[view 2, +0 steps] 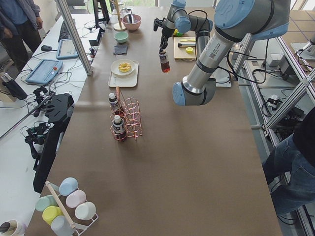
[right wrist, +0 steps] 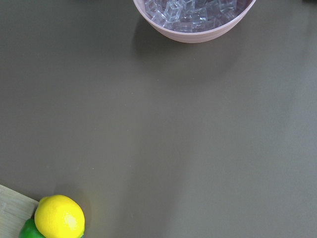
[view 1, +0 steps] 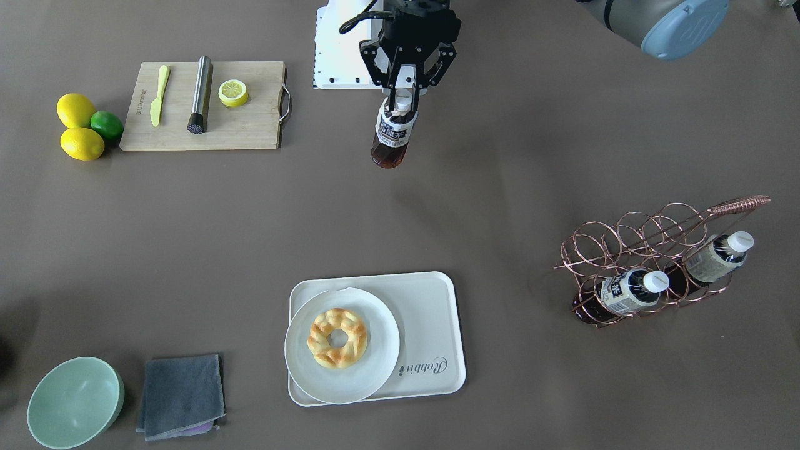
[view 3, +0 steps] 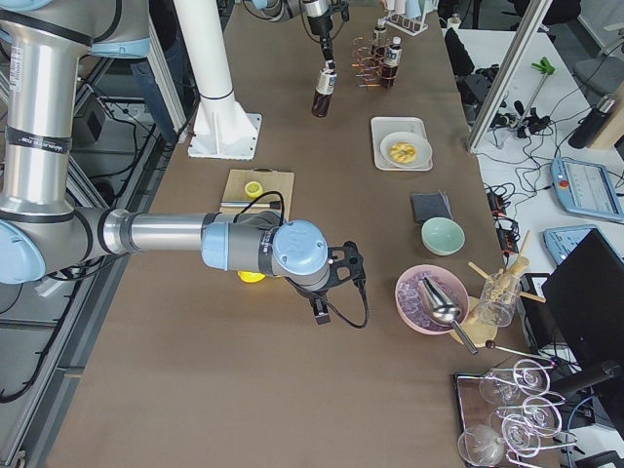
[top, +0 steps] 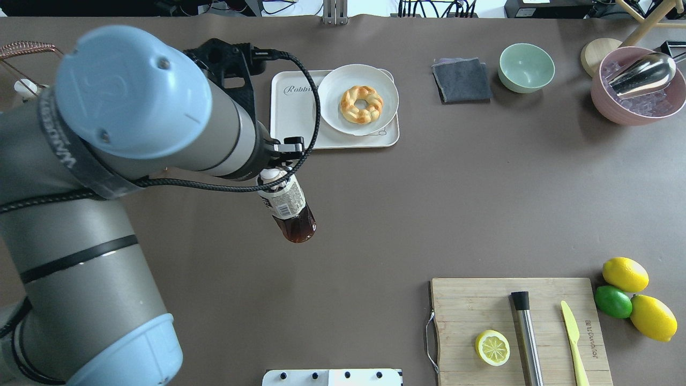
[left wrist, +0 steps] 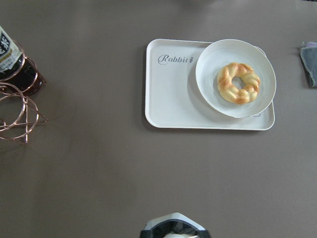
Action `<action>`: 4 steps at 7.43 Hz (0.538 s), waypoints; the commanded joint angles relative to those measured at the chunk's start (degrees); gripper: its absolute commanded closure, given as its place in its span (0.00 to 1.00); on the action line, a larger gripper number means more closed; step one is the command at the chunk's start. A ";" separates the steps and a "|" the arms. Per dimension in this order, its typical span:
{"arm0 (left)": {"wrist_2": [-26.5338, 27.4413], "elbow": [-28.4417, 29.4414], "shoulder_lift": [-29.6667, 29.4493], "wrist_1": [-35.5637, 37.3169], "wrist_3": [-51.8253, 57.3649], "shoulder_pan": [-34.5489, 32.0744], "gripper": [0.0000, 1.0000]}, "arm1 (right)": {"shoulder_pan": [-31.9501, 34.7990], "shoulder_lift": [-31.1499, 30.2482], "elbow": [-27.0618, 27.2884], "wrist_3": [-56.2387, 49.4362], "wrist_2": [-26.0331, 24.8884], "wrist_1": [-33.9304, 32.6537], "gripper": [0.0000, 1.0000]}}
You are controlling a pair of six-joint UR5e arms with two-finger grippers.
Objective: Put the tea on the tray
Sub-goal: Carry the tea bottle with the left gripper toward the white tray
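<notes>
Next, my left hand releases the tea bottle on the bare table (view 1: 375, 172) between the cutting board and the copper wire rack.
My left gripper (view 1: 404, 99) is shut on the white cap of a tea bottle (view 1: 392, 134) and holds it in the air, hanging slightly tilted. In the overhead view the bottle (top: 288, 208) is below the tray's near left corner, apart from it. The cream tray (view 1: 431, 315) with "Rabbit" script carries a white plate (view 1: 375, 369) with a braided ring pastry (view 1: 337, 337); its script side is bare (left wrist: 168, 94). Two look-alike bottles (view 1: 628, 292) (view 1: 715, 256) stand in a copper wire rack (view 1: 631, 247). My right gripper (view 3: 336, 283) shows only in the exterior right view; I cannot tell its state.
A cutting board (view 1: 203, 106) holds a knife, a metal muddler and a half lemon, with two lemons and a lime (view 1: 84, 125) beside it. A green bowl (view 1: 75, 403) and a grey cloth (view 1: 181, 395) lie near the tray. A pink bowl of ice (top: 638, 86) stands at the far right.
</notes>
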 commanded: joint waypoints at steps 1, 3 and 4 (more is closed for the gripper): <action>5.93 4.30 -0.72 -3.52 -0.69 4.65 1.00 | 0.00 -0.60 -0.09 -0.11 0.00 0.00 0.00; 6.39 5.11 -0.11 -4.59 -1.13 6.15 1.00 | 0.00 -1.04 -0.09 -0.11 0.00 0.00 0.00; 7.35 5.37 0.24 -5.12 -1.22 6.33 1.00 | 0.00 -1.04 -0.09 -0.11 0.00 0.00 0.00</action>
